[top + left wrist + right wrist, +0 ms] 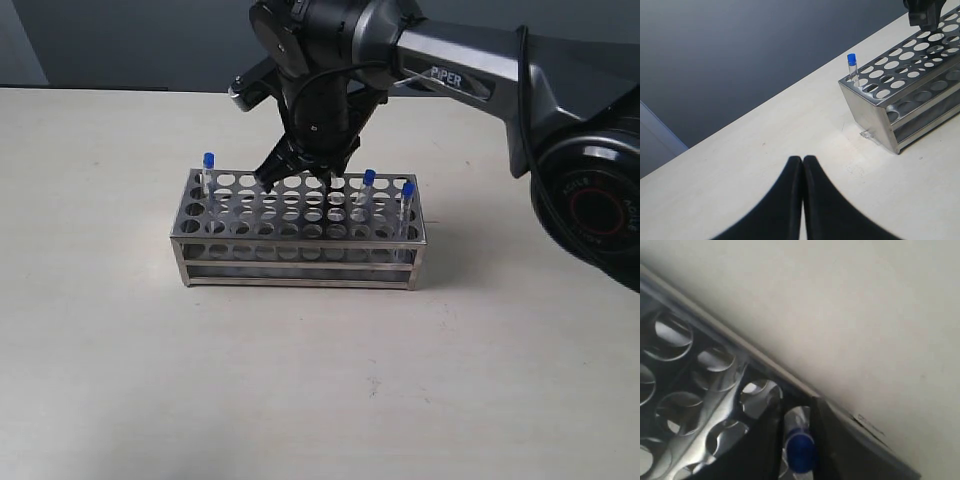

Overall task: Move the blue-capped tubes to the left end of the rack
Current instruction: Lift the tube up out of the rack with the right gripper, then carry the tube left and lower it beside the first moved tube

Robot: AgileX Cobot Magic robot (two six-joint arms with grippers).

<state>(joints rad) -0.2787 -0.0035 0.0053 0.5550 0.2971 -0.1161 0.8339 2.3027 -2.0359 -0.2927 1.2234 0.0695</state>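
I need to set the blue-capped tube into the rack's hole (197,194) just before the lone corner tube with my right gripper.
The silver rack (300,262) stands mid-table. One blue-capped tube (208,165) sits at its far left back corner, and two more (368,183) (407,195) stand near the right end. My right gripper (298,180) reaches down onto the rack's back row, just right of centre. In the right wrist view its fingers (774,435) press both sides of another blue-capped tube (800,450), which stands in a hole by the rack's (715,390) back edge. My left gripper (803,159) is shut and empty over bare table, off the rack's (875,115) left end, facing the corner tube (852,65).
The right arm's dark body (330,60) and grey forearm (480,70) hang over the rack from the upper right. A dark wall runs behind the table's back edge (120,90). Pale tabletop (300,400) lies in front of the rack.
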